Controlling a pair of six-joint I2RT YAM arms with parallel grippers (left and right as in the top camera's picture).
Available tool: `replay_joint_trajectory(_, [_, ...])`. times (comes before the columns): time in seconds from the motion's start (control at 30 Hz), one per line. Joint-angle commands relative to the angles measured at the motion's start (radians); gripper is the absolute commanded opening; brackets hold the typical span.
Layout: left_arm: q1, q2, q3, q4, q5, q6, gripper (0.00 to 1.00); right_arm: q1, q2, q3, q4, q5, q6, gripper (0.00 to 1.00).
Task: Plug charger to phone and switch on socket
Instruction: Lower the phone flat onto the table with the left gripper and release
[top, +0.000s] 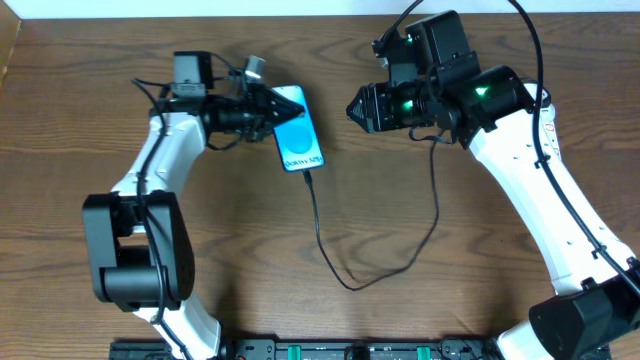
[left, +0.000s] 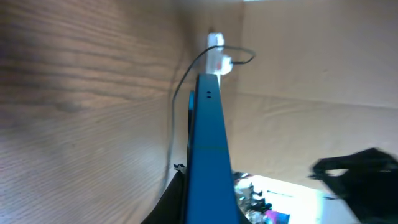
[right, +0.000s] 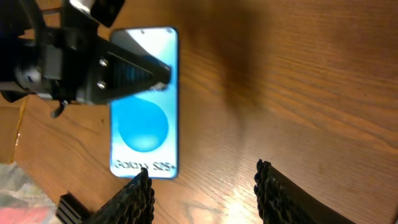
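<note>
Next, my left gripper releases the phone flat on the wooden table (top: 304, 180), with the black cable still plugged into its bottom edge.
The phone (top: 298, 132) is held above the wooden table, its blue screen with "Galaxy S25" facing up; it also shows in the right wrist view (right: 144, 118) and edge-on in the left wrist view (left: 208, 143). My left gripper (top: 272, 108) is shut on the phone's upper end. The charger's black cable (top: 320, 240) runs from the phone's lower edge, loops across the table and goes up under the right arm. In the left wrist view the cable (left: 180, 93) ends at a white adapter (left: 217, 56). My right gripper (top: 358, 108) is open and empty, right of the phone (right: 205, 190). The socket is hidden.
The right arm's body (top: 450, 90) covers the table's far right. A rail with connectors (top: 330, 350) runs along the front edge. Bare wood table (top: 250, 260) lies around the cable loop.
</note>
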Motion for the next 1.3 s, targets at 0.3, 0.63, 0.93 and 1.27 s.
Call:
replay_joint_trajectory(0.3, [-0.086,0.131,0.008,-0.063,-0.085,0.108,0.07,-0.006,-0.011,0.014,-0.029,0.017,-0.021,0.51])
replay_joint_trajectory(0.63, [-0.095,0.279,0.008,-0.071,-0.147,0.149,0.07,-0.002,-0.01,0.014,-0.045,0.018,-0.024,0.51])
replay_joint_trajectory(0.93, [-0.096,0.292,0.008,-0.128,-0.343,0.149,0.07,-0.002,-0.01,0.014,-0.044,0.021,-0.028,0.52])
replay_joint_trajectory(1.27, [-0.108,0.292,0.008,-0.161,-0.449,0.149,0.12,-0.002,-0.01,0.014,-0.044,0.021,-0.028,0.52])
